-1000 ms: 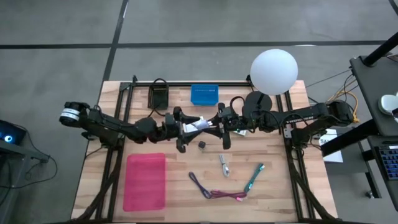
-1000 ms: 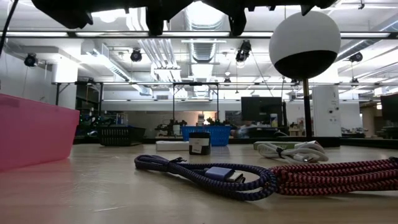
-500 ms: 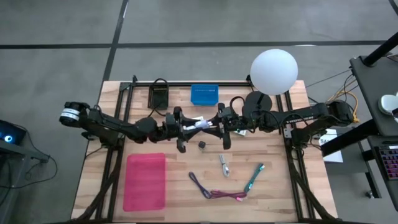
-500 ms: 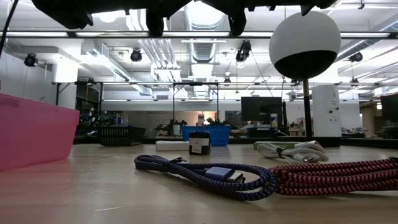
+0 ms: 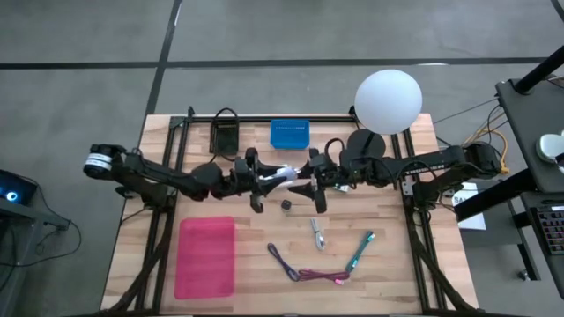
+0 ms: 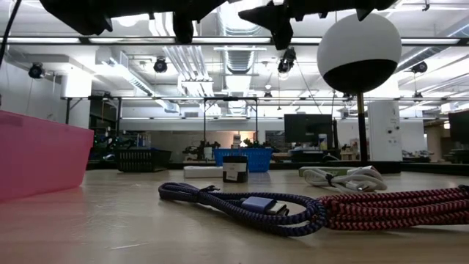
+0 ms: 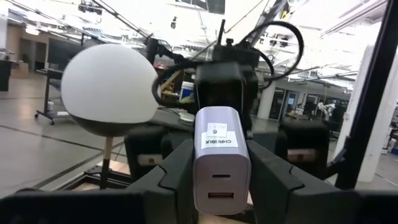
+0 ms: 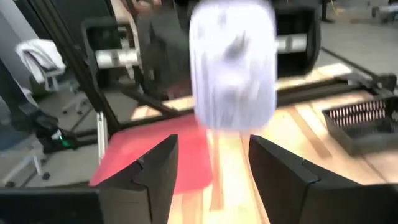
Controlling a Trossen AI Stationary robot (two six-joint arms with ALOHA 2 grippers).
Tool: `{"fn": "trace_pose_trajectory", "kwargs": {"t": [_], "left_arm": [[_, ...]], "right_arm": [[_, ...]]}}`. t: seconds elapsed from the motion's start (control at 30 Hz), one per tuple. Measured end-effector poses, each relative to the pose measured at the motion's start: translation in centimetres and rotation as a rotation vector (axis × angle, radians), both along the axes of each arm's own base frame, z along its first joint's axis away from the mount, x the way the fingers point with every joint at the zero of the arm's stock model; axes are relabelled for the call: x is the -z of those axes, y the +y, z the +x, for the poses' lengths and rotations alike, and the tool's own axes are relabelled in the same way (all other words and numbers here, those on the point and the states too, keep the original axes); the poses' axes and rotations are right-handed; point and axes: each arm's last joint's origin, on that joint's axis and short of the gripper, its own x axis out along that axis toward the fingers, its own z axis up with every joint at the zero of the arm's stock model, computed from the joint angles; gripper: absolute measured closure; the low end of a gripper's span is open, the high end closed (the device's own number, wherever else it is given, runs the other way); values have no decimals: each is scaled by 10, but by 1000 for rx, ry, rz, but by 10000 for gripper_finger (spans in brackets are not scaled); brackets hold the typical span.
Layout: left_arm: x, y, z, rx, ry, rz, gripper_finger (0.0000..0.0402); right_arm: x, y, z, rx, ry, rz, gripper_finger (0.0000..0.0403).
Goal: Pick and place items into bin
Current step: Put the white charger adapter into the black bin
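Next, my left gripper lets go of the charger block inside the black tray [image 5: 226,139] along the far edge of the table.
A small lavender-grey charger block [image 7: 222,158] hangs above the table's middle, with my left gripper [image 7: 222,186] shut on it. In the high view the block [image 5: 284,174] sits between my left gripper [image 5: 264,181] and my right gripper [image 5: 305,183]. My right gripper [image 8: 211,168] stands open facing the block [image 8: 232,62], its fingers clear of it. On the table lie a tiny dark cube [image 5: 285,204], a white cord [image 5: 317,233], a green cord [image 5: 359,251] and a purple-pink cord [image 5: 304,269]. The pink bin [image 5: 207,255] stands near left. My left gripper pinches the block's two side faces [image 7: 200,177] between its two fingers. The fingers come level from the table's left. The block is lifted clear of the table; its end with the two ports faces back toward the wrist and its other end sticks out toward my right gripper.
A white globe lamp [image 5: 388,101] on a black base stands at the far right. A blue basket [image 5: 290,134] and a black tray [image 5: 224,136] sit along the far edge. In the low view the purple-pink cord [image 6: 293,209] lies nearest, the cube [image 6: 234,168] behind it.
My left gripper has shut on the charger block, which stays in the air at the same place. My right gripper has opened, let go of the block and tipped slightly downward. Neither arm has travelled.
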Motion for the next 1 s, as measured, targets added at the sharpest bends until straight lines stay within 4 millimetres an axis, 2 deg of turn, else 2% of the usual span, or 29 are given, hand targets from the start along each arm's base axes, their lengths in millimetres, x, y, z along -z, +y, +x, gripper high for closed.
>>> {"fn": "trace_pose_trajectory", "kwargs": {"t": [0.37, 0.57, 0.87, 1.0], "left_arm": [[-2, 26, -13, -131, 169, -48, 297], [-2, 46, -29, -310, 256, -167, 296], [-2, 62, -56, -595, 382, -184, 295], [2, 72, -67, -660, 433, -242, 295]], "right_arm": [[19, 0, -5, 2, 209, 2, 231], [22, 0, -6, 10, 236, -1, 232], [23, -1, -7, 11, 249, -9, 241], [23, -1, -7, 11, 249, -12, 246]]}}
